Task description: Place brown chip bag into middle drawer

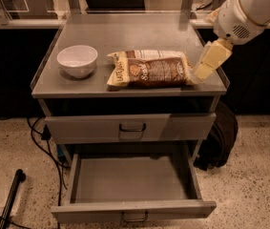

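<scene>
Next, I move my gripper to the dark middle (157, 70) of the brown chip bag, between its cream ends, and close it there.
The brown chip bag (149, 68) lies flat on the grey cabinet top (125, 32), with its dark front up and its cream ends pointing left and right. My gripper (203, 72) hangs from the white arm at the upper right. Its cream tip is at the bag's right end, at the edge of the top. The middle drawer (129, 180) is pulled open below, its flat grey floor bare and its small loop handle at the front. The drawer above it (132, 127) is shut.
A white bowl (77, 60) stands left of the bag on the cabinet top. A dark backpack (218, 137) leans at the cabinet's right side. Cables (44, 142) and a black pole (10, 194) lie on the floor at the left.
</scene>
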### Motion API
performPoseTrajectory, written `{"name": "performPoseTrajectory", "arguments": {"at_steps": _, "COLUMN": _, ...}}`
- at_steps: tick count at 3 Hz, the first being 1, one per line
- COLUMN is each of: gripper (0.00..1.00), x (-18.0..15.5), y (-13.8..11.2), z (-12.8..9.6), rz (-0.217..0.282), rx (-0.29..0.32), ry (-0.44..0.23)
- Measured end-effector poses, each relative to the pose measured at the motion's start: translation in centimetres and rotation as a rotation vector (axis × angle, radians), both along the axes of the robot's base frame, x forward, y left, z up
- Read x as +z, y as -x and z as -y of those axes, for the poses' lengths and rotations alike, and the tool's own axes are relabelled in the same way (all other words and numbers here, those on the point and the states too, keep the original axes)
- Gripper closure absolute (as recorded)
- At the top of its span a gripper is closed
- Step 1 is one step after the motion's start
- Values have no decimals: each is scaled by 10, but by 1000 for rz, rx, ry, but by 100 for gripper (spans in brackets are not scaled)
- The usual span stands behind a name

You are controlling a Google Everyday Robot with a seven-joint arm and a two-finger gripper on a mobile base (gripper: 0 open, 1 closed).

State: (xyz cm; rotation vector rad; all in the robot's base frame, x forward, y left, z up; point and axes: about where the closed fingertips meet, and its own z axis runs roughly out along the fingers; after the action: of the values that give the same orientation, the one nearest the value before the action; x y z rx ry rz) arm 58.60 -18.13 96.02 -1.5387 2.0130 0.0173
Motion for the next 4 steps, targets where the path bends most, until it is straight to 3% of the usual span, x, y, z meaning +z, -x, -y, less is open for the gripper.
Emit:
{"name": "performPoseTrajectory", "arguments": {"at_steps": 1, "gripper": 0, "x": -18, "y": -29, "z": -32, "rz": 17, "rx": 45, "ry": -131}}
{"name": "performPoseTrajectory", "arguments": {"at_steps": 4, "gripper": 0, "x": -43, "y": -58, "z": -43, "rz": 13, "rx": 96, "ry": -214}}
